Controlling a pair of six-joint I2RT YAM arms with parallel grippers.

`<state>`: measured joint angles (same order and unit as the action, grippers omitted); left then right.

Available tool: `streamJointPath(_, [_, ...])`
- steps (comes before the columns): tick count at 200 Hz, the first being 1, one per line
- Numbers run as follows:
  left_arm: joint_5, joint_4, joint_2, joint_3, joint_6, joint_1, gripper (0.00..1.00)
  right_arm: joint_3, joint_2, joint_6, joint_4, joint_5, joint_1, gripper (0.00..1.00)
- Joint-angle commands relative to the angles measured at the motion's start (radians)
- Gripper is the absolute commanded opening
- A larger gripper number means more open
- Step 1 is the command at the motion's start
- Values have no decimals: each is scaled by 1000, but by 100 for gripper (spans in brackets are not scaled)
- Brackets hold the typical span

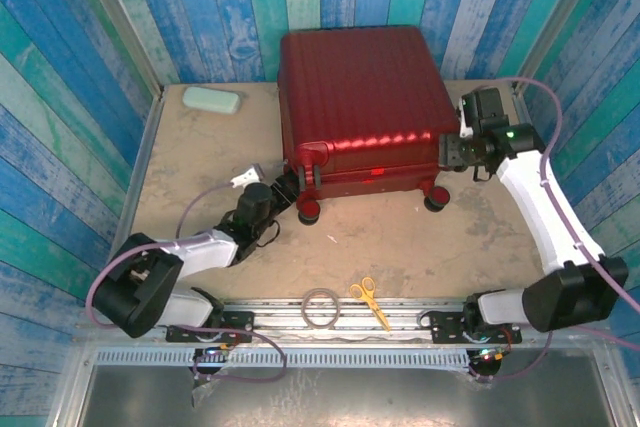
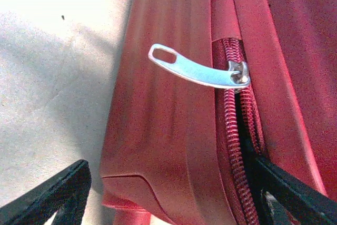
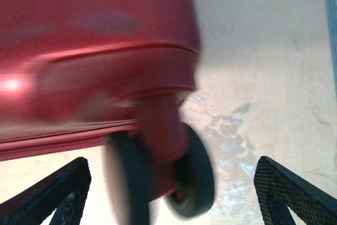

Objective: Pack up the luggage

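Observation:
The luggage's shell sits in my left gripper's straddle by the gaping zipper; it should back off and take the zipper pull [image 2: 194, 70] while my right gripper steadies the luggage's corner.
The luggage [image 1: 360, 97], a glossy red ribbed hard-shell case, lies flat mid-table with its wheels toward me. My left gripper [image 1: 288, 187] is at its front left corner, open. In the left wrist view the shell [image 2: 158, 140] sits between the wide-apart fingers [image 2: 52, 198]. A silver zipper pull [image 2: 195, 69] sticks out from the slider, and the zipper [image 2: 234, 156] gapes below it. My right gripper [image 1: 447, 154] is at the front right corner, open. A black wheel [image 3: 197, 175] of the blurred case [image 3: 95, 51] sits between its fingers [image 3: 295, 193].
A pale green flat item [image 1: 212, 100] lies at the back left. Yellow-handled scissors [image 1: 370, 299] and a grey ring [image 1: 322, 305] rest by the near rail. Blue plank walls enclose the table [image 1: 400, 247] on three sides.

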<state>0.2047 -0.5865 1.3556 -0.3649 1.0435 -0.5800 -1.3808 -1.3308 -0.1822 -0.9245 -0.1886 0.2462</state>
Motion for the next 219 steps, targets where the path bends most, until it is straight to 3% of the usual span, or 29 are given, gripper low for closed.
streamJointPath(1, [-73, -123, 98, -101, 27, -78, 82, -74, 28, -88, -64, -32, 122, 84])
streamJointPath(43, [-208, -158, 272, -244, 33, -132, 83, -176, -71, -189, -72, -117, 406, 83])
streamJointPath(74, [-180, -97, 234, -226, -31, -146, 84, -199, -134, -222, -51, -122, 498, 84])
streamJointPath(99, [-61, 54, 77, -171, -227, -146, 88, -199, -173, -235, -36, -90, 531, 85])
streamJointPath(142, [76, 254, -227, -71, -710, -143, 97, -194, -217, -267, -34, -71, 579, 86])
streamJointPath(160, [2, 311, -283, -46, -825, -108, 97, -201, -247, -270, -32, -64, 594, 86])
streamJointPath(181, [-160, 334, -282, -38, -819, 0, 97, -226, -286, -269, -32, -60, 607, 86])
streamJointPath(219, [-367, 256, -150, -80, -826, 93, 91, -269, -360, -244, -37, -61, 609, 82])
